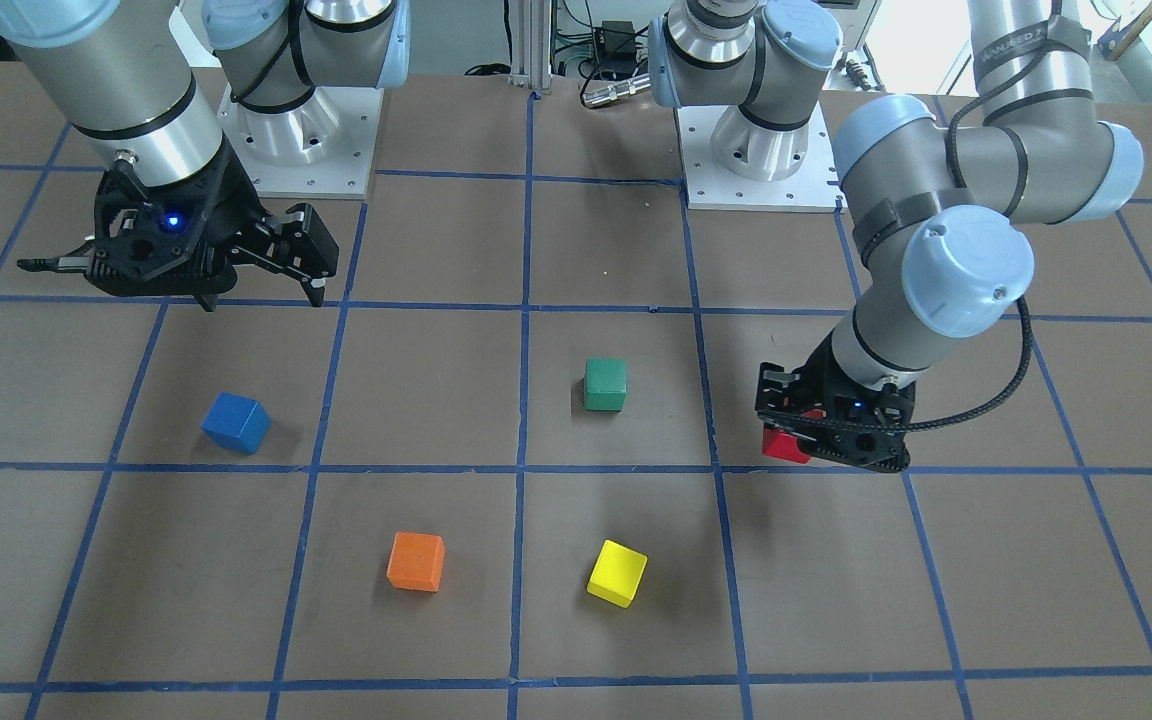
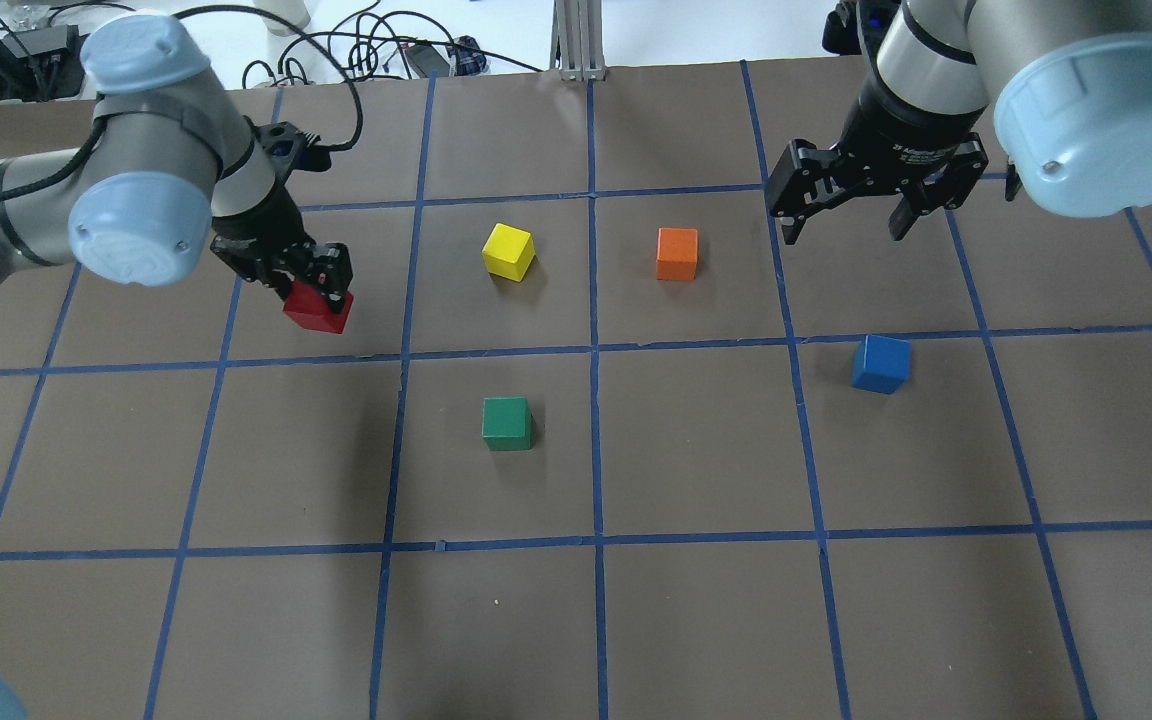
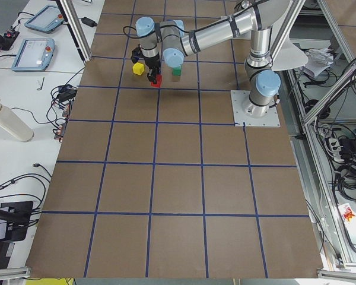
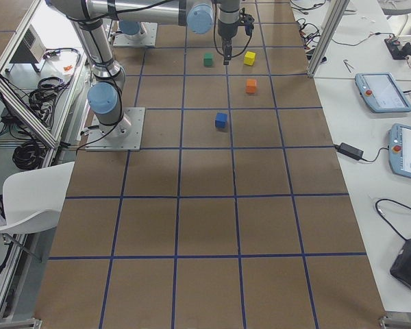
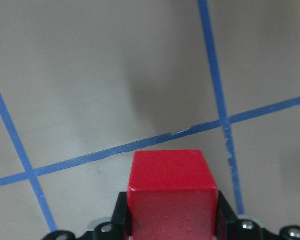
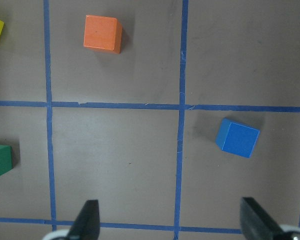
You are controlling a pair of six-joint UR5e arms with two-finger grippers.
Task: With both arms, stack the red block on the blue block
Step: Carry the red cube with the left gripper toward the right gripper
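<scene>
Next, I release the red block on the bare table [image 1: 473, 430] between the green cube and the blue block, using my left gripper.
My left gripper [image 2: 321, 290] is shut on the red block [image 2: 317, 309] and holds it a little above the brown table. The red block fills the bottom of the left wrist view [image 5: 171, 195], and in the front view it [image 1: 784, 444] shows under the left gripper [image 1: 816, 440]. The blue block [image 2: 880, 363] lies alone on the table on the left side in the front view [image 1: 235, 422]. My right gripper [image 2: 844, 235] is open and empty, raised above the table beyond the blue block. In the right wrist view the blue block [image 6: 237, 137] lies ahead of the spread fingers [image 6: 87, 222].
A green cube [image 2: 507, 423], a yellow cube [image 2: 508, 250] and an orange cube [image 2: 677, 253] lie between the two grippers. The table is marked with blue tape lines [image 2: 593, 350]. The arm bases [image 1: 758, 150] stand at the robot's edge.
</scene>
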